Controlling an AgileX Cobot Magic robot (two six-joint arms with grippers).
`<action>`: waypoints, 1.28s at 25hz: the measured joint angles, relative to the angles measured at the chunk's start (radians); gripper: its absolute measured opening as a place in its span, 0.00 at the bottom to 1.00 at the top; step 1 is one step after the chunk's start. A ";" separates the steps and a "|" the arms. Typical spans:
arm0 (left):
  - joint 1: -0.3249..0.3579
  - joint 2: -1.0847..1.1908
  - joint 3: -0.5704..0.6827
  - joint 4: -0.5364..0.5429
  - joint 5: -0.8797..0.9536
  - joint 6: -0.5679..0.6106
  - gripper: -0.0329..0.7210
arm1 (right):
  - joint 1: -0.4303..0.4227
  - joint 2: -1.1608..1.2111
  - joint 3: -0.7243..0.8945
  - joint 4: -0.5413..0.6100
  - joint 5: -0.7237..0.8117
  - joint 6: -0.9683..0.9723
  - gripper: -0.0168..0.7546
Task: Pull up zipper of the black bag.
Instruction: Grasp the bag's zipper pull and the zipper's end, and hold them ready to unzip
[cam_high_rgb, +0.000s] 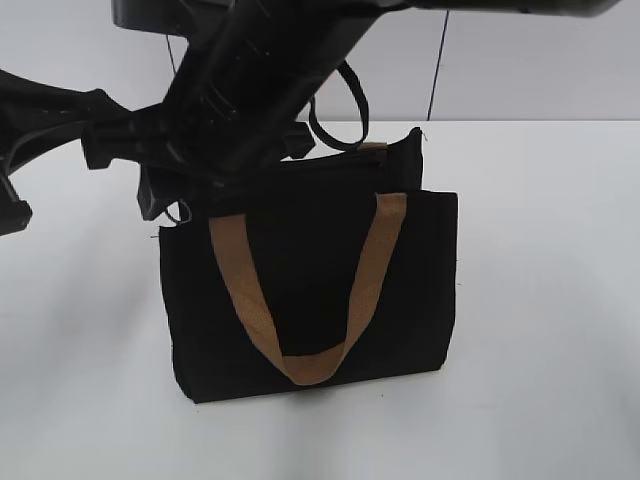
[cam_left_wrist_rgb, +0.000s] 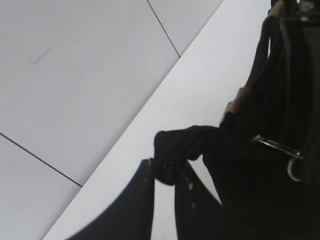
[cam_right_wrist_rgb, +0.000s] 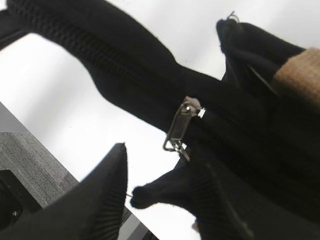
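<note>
My right fingers are already open, with the pull tab's ring (cam_right_wrist_rgb: 174, 145) right at their tips, so I will next close them on the ring before pulling.
The black bag (cam_high_rgb: 310, 300) stands upright on the white table, one tan handle (cam_high_rgb: 305, 365) drooping over its front. My left gripper (cam_left_wrist_rgb: 167, 172) is shut on the black fabric end of the zipper (cam_left_wrist_rgb: 172, 155) at the bag's top left corner (cam_high_rgb: 172, 205). The silvery pull tab (cam_left_wrist_rgb: 277, 146) hangs further along the zip line. In the right wrist view the zipper (cam_right_wrist_rgb: 90, 47) runs across, and the pull tab (cam_right_wrist_rgb: 179, 131) hangs just beyond my right gripper (cam_right_wrist_rgb: 160, 157). That gripper is open, with a corner of bag fabric (cam_right_wrist_rgb: 150, 192) between its fingers.
The right black arm (cam_high_rgb: 240, 70) crosses over the bag's top left, hiding that part of the top edge. The white table (cam_high_rgb: 540, 300) spreads around the bag, against a pale wall. A black cable (cam_high_rgb: 437, 60) hangs behind.
</note>
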 joint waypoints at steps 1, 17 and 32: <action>0.000 -0.005 0.000 0.000 0.001 0.000 0.14 | 0.000 0.000 0.000 0.000 0.001 0.000 0.45; 0.000 -0.016 0.000 0.001 0.038 -0.002 0.14 | 0.000 0.037 0.000 -0.004 -0.023 -0.001 0.39; 0.000 -0.016 0.000 0.001 -0.012 -0.002 0.14 | 0.000 0.035 0.000 -0.072 -0.005 0.000 0.02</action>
